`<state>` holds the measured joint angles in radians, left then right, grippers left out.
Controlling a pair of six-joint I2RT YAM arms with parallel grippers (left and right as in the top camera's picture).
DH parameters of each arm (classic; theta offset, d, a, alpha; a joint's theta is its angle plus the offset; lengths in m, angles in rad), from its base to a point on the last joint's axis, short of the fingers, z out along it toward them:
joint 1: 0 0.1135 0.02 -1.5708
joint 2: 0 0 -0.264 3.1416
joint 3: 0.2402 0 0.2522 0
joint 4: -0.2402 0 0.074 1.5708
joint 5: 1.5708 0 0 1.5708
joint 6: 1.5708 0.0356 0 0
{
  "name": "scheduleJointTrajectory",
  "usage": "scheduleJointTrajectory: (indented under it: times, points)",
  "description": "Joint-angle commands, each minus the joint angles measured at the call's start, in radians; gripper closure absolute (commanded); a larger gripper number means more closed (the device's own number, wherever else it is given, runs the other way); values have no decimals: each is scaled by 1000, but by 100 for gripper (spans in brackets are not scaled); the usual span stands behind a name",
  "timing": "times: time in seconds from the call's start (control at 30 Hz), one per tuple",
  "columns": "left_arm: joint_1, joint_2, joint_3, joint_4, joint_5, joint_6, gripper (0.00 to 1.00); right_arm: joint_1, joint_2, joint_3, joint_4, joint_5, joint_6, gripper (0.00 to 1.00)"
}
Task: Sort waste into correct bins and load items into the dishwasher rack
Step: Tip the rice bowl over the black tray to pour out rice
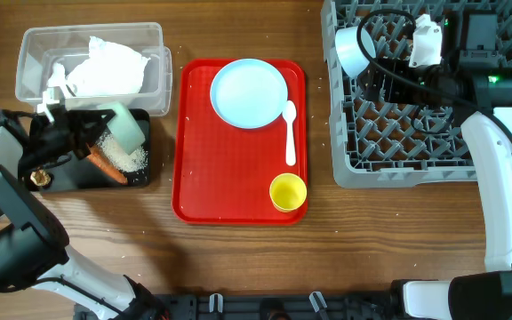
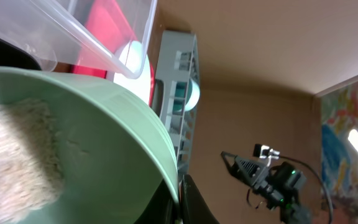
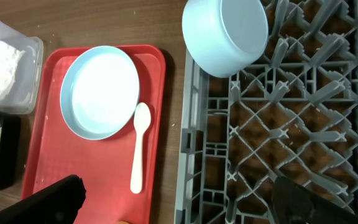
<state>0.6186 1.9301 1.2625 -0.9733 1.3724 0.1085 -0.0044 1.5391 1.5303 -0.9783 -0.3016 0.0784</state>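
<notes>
The robot's left gripper will release the light green bowl on the bare red tray (image 1: pixel 223 164) by the blue plate and yellow cup.
My left gripper (image 1: pixel 92 135) is shut on the rim of a light green bowl (image 1: pixel 128 126) and holds it tilted over the black tray (image 1: pixel 78 178). White rice (image 1: pixel 128 158) lies in the tray below the bowl, and more clings inside the bowl (image 2: pixel 17 155). An orange carrot (image 1: pixel 108 166) lies in the tray. The clear tub (image 1: pixel 34 44) holds the white napkin (image 1: pixel 105 69). My right gripper (image 3: pixel 179 205) is open and empty above the left side of the grey rack (image 1: pixel 398 160), where the second bowl (image 1: pixel 349 49) rests on its side.
The red tray (image 1: pixel 198 178) carries the blue plate (image 1: pixel 249 92), the white spoon (image 1: pixel 291 133) and the yellow cup (image 1: pixel 287 191). A small brown lump (image 1: pixel 36 179) sits at the black tray's left end. The wrapper is not in view.
</notes>
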Motion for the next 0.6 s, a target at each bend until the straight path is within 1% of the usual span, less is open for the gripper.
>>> scheduleJointTrajectory:
  times: [0.0,0.07,0.13,0.17,0.33,0.57]
  points:
    - [67,1,13,-30,58,19,96,7,15,-1,-6,16,3,0]
    - [109,1,13,-39,102,19,96,7,15,-1,-7,16,3,0]
    - [140,1,13,-39,187,18,96,7,15,-1,-6,16,3,0]
    - [148,1,13,-41,204,-8,96,7,15,-1,-6,16,3,0]
    - [154,1,13,-92,204,-28,96,7,15,-14,-4,16,0,0]
    - [154,1,13,-104,204,-46,96,7,15,-21,19,16,-1,0]
